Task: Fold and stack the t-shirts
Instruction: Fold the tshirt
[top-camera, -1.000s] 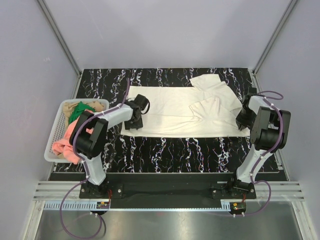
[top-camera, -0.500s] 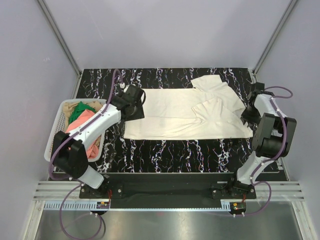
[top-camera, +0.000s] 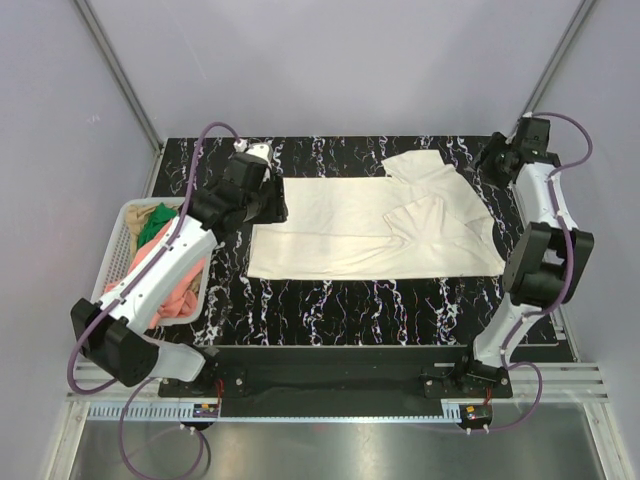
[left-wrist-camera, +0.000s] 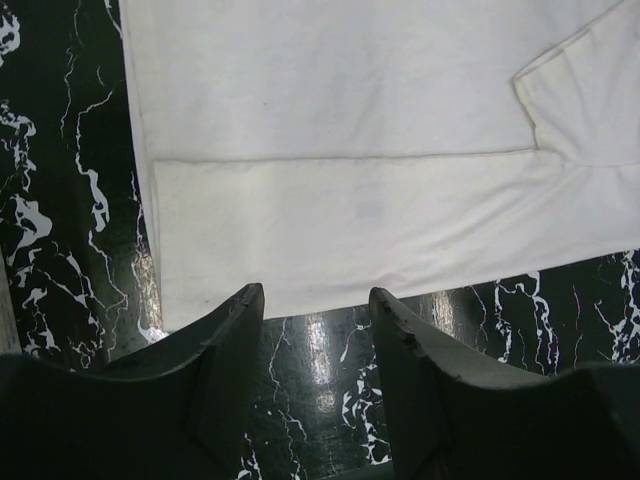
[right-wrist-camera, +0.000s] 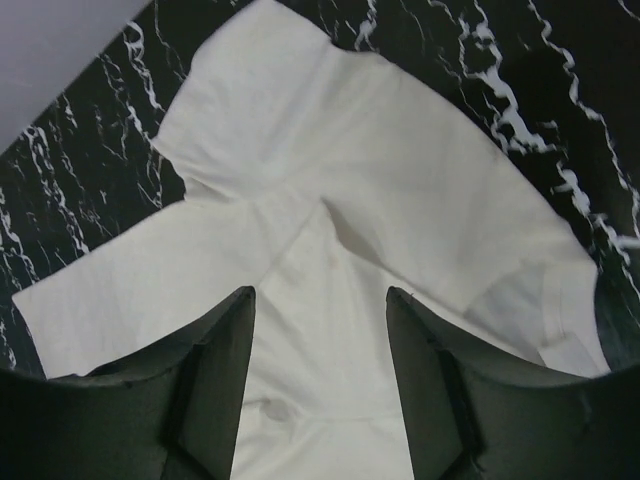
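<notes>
Next, my right gripper should go to the large cream-white t-shirt's back sleeve and close there, where the sleeve meets the shoulder (top-camera: 442, 164) (right-wrist-camera: 335, 52).
The large cream-white t-shirt (top-camera: 360, 225) lies on the black marble table (top-camera: 340, 300), sleeves to the right, with its front side and front sleeve folded in over the body. My left gripper (top-camera: 268, 200) hovers open and empty by the shirt's left hem. In the left wrist view its fingers (left-wrist-camera: 225, 340) frame bare table just off the shirt's edge (left-wrist-camera: 350, 200). My right gripper (top-camera: 497, 160) is open and empty, raised at the back right beyond the sleeve. In the right wrist view it looks down on the shirt's sleeves and collar area (right-wrist-camera: 330, 200). Green (top-camera: 152, 228), salmon-pink (top-camera: 172, 275) and tan (top-camera: 172, 211) shirts lie in the basket.
The white mesh basket (top-camera: 110, 285) stands at the table's left edge, beside my left arm. Grey walls and metal frame posts close in the back and sides. Bare marble table shows in front of the shirt.
Both arms have drawn away from the shirt's ends and risen. The left gripper moved back and up from the left hem; the right gripper swung to the back right corner.
</notes>
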